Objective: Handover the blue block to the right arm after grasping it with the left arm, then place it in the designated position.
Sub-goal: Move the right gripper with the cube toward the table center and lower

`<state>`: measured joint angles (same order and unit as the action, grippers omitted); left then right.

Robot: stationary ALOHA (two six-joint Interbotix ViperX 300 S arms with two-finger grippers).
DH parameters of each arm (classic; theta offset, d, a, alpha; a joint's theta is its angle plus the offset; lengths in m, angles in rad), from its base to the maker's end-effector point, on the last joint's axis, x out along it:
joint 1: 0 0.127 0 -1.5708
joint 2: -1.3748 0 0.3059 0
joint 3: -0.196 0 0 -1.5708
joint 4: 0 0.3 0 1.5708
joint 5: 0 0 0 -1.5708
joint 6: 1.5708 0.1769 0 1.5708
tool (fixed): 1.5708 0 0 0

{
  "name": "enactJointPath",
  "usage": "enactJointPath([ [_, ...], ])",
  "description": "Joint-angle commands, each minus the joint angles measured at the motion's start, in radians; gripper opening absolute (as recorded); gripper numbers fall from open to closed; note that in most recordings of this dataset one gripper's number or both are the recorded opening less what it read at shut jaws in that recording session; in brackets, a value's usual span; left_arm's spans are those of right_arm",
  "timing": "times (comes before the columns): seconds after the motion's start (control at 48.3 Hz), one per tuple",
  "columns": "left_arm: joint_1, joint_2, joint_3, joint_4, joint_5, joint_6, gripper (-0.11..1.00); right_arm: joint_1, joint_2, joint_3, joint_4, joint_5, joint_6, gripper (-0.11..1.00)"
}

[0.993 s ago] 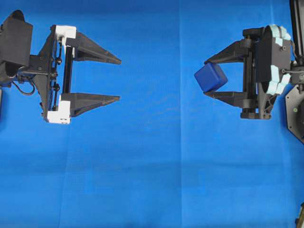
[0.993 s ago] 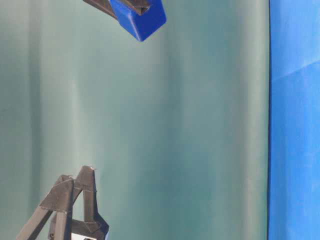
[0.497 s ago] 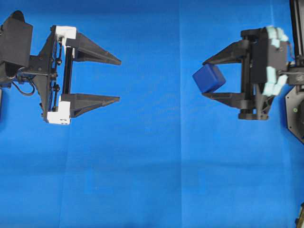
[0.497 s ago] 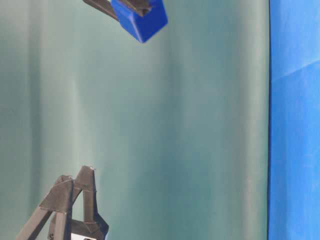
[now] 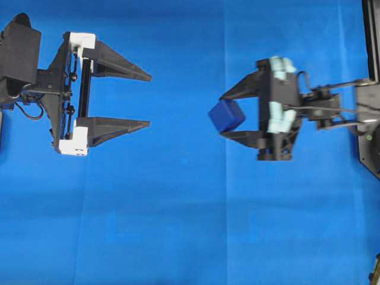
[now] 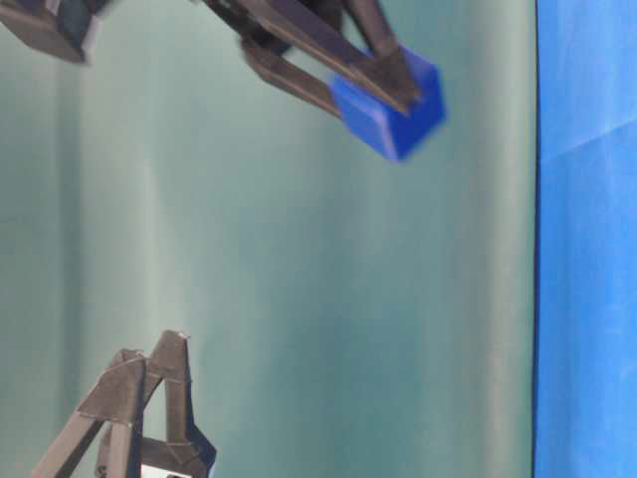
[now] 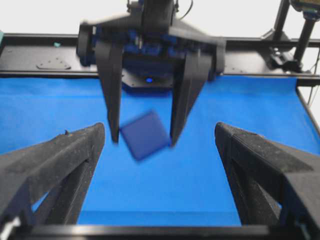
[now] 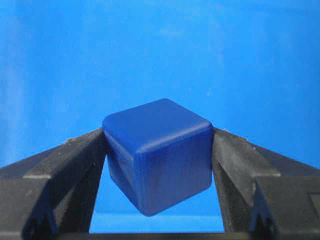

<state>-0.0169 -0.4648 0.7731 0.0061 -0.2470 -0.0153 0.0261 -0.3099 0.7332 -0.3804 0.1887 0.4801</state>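
Note:
The robot's right gripper should release the blue block on the blue cloth (image 5: pixel 183 133) just beyond the open fingertips of the left gripper. The block is held tilted above the cloth now.
The blue block (image 5: pixel 227 115) is a small dark-blue cube, held tilted above the blue cloth (image 5: pixel 190 225). My right gripper (image 5: pixel 222 116), black with pale tape on its body, is shut on the block, one finger on each side face (image 8: pixel 157 160). My left gripper (image 5: pixel 149 100), with white end pieces, is open wide and empty at the left, its fingers pointing at the block across a gap. In the left wrist view the block (image 7: pixel 145 135) hangs between the right gripper's fingers (image 7: pixel 112 100), beyond my own open fingers. The table-level view shows the block (image 6: pixel 390 105) off the cloth.
A black frame post (image 5: pixel 371 35) and arm base (image 5: pixel 371 136) stand at the right edge. A black rail (image 7: pixel 45 55) runs along the far side of the cloth. A green backdrop (image 6: pixel 299 299) fills the table-level view.
My right gripper has moved left toward the middle and down toward the cloth, carrying the block. My left gripper has not moved.

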Motion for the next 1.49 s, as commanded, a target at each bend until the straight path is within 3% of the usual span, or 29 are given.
enactJointPath([
  [0.0, -0.003, -0.014, -0.015, 0.002, -0.006, 0.000, 0.93, -0.006, 0.040, -0.011, 0.002, -0.061, 0.005, 0.47],
  [0.662, -0.003, -0.008, -0.017, 0.002, -0.006, 0.000, 0.93, -0.058, 0.416, -0.063, 0.028, -0.400, 0.006, 0.47],
  [0.973, -0.003, -0.009, -0.015, 0.002, -0.005, 0.000, 0.93, -0.063, 0.551, -0.144, 0.028, -0.430, 0.006, 0.47],
  [1.469, -0.003, -0.012, -0.014, 0.002, -0.006, 0.000, 0.93, -0.071, 0.566, -0.141, 0.028, -0.437, 0.006, 0.47],
])
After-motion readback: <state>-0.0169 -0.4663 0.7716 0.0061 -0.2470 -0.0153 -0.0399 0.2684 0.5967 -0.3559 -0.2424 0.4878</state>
